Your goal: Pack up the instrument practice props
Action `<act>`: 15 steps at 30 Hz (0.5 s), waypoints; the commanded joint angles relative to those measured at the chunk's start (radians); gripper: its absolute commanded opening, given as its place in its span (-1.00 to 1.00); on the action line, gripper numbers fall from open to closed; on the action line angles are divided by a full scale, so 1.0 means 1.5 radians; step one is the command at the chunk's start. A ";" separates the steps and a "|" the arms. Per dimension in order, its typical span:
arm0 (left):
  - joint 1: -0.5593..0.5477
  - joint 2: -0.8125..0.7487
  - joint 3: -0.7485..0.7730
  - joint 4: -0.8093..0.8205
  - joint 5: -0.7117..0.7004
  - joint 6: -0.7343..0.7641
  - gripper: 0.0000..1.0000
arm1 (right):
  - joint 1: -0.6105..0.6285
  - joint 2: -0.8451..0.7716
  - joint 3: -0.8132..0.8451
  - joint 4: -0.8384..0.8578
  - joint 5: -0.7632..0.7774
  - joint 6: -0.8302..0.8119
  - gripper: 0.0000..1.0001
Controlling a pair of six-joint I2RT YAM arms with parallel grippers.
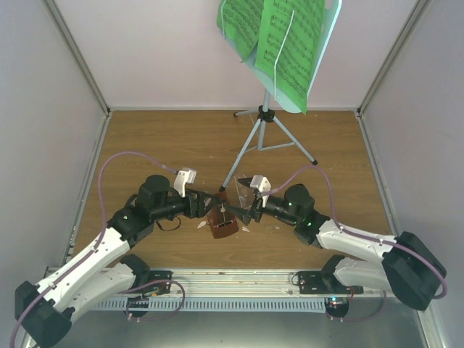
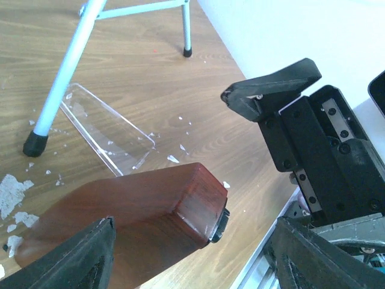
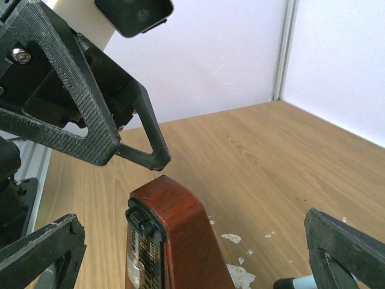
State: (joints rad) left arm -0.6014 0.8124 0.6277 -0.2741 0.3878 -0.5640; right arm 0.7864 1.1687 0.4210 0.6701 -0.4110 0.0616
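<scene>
Next, my right gripper closes on the clear cover's long edge (image 1: 251,194), on the side that is away from the metronome.
The reddish-brown metronome (image 1: 222,222) stands on the wooden table between both grippers, its cover off and its scale showing in the right wrist view (image 3: 171,241). Its clear cover (image 2: 108,133) lies on the table beside a tripod leg. My left gripper (image 1: 205,206) is open above and beside the metronome body (image 2: 138,217), holding nothing. My right gripper (image 1: 249,209) is wide open on the other side, touching nothing. The pale blue music stand (image 1: 264,116) rises at the back, with green sheet-music pages (image 1: 286,43) on its desk.
Pale blue tripod legs (image 1: 243,156) spread across the table behind the grippers; one foot (image 2: 35,144) sits close to the clear cover. White crumbs (image 2: 15,192) lie scattered around the metronome. Pale walls enclose the table on three sides.
</scene>
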 commanded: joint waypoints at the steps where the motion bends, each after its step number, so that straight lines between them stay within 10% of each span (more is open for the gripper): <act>1: 0.001 -0.018 0.001 0.012 -0.026 0.013 0.48 | 0.002 -0.037 -0.034 -0.026 0.037 0.024 0.99; 15: 0.001 0.018 0.000 0.026 0.012 0.009 0.47 | 0.014 0.032 -0.025 -0.027 0.096 0.057 0.98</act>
State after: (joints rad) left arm -0.6014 0.8337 0.6277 -0.2733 0.3824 -0.5579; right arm 0.7967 1.1870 0.3653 0.6083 -0.3103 0.1364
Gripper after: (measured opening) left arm 0.739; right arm 0.991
